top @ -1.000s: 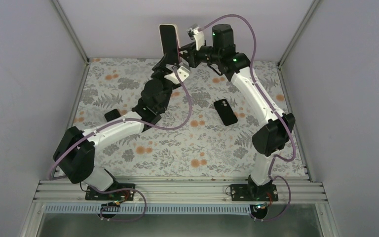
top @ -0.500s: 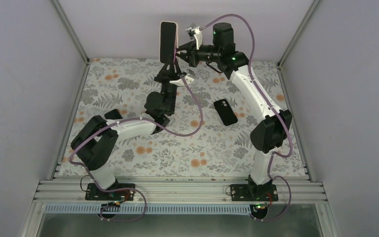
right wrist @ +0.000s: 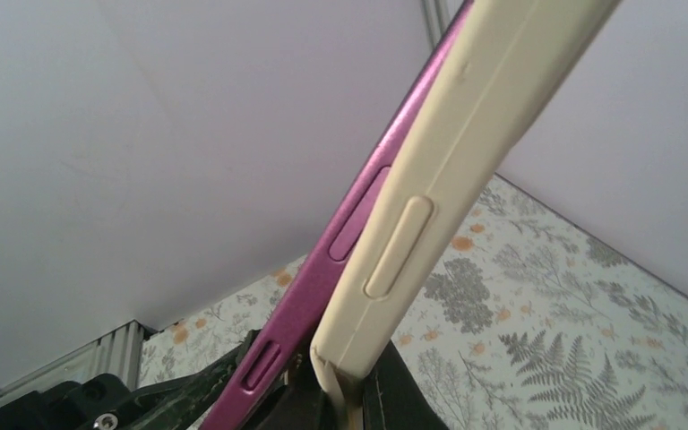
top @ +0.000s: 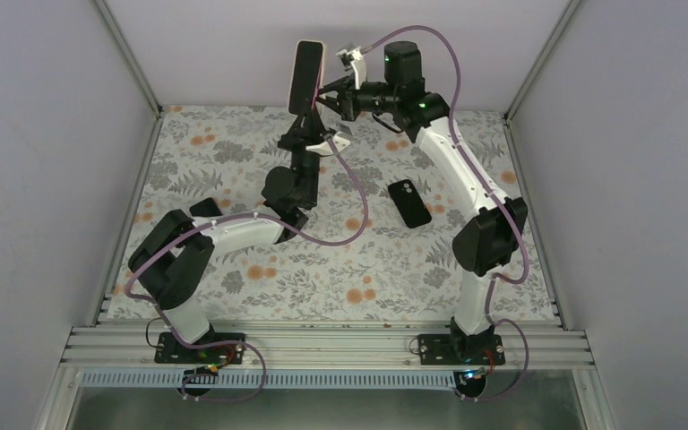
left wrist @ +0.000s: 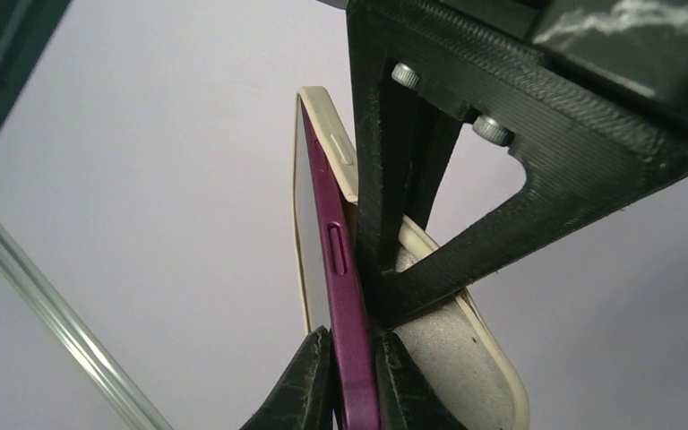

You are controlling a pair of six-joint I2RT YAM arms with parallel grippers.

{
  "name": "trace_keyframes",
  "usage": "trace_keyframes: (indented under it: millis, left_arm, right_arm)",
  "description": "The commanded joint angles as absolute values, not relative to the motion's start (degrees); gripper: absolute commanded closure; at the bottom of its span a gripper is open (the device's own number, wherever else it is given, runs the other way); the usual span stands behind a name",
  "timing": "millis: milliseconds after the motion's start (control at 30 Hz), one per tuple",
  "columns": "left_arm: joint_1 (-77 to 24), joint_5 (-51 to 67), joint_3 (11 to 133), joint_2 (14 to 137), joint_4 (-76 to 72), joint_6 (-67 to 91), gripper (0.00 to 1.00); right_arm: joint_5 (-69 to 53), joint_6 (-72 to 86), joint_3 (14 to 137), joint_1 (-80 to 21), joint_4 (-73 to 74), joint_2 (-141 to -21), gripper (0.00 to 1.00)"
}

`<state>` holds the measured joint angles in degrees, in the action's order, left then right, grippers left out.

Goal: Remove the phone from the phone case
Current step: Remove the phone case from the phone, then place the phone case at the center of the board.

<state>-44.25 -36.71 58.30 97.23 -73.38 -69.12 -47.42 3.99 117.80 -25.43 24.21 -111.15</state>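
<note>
The cream phone case will go down from my right gripper on the floral table cover [top: 354,238] next to the black phone-shaped object.
High above the far side of the table, a purple phone [top: 305,73] stands on end, part way out of its cream phone case [top: 320,63]. In the left wrist view my left gripper [left wrist: 351,345] is shut on the phone's [left wrist: 345,296] lower edge. The case [left wrist: 336,143] is peeled back on the right, with its grey lining showing. In the right wrist view my right gripper [right wrist: 349,394] is shut on the case's [right wrist: 430,188] lower rim, and the phone [right wrist: 340,242] leans away to its left. From above, the left gripper [top: 307,118] is below the phone and the right gripper [top: 328,93] is beside it.
A black phone-shaped object [top: 409,202] lies flat on the floral table cover [top: 233,152], right of centre. Grey walls with metal corner posts [top: 130,58] enclose the table. Purple cables loop round both arms.
My left gripper has shut on the phone's lower edge, and its wrist has turned a little. The phone and case have tilted slightly right. The right gripper stays shut on the case.
</note>
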Motion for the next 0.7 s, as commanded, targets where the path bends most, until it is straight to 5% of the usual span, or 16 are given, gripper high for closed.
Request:
trace_keyframes:
  millis: [0, 367, 500, 667]
  left_arm:
    - [-44.5, -37.7, 60.7, 90.8, -76.4, -63.1, 0.98]
    - [-47.6, -38.9, 60.6, 85.8, -61.7, -55.6, 0.98]
    - [-47.3, -38.6, 56.9, 83.1, -60.1, -56.8, 0.98]
    - [-43.3, -36.1, 51.8, 78.0, -49.3, -51.9, 0.98]
  right_arm:
    - [-36.4, -0.1, 117.3, -24.8, 32.2, -114.1, 0.97]
    - [-12.5, -4.2, 114.5, -23.5, 26.6, -112.3, 0.97]
    - [-19.6, -6.5, 113.1, -20.7, 30.5, -113.0, 0.97]
    - [-39.6, -18.4, 118.2, -18.9, 55.5, -120.1, 0.97]
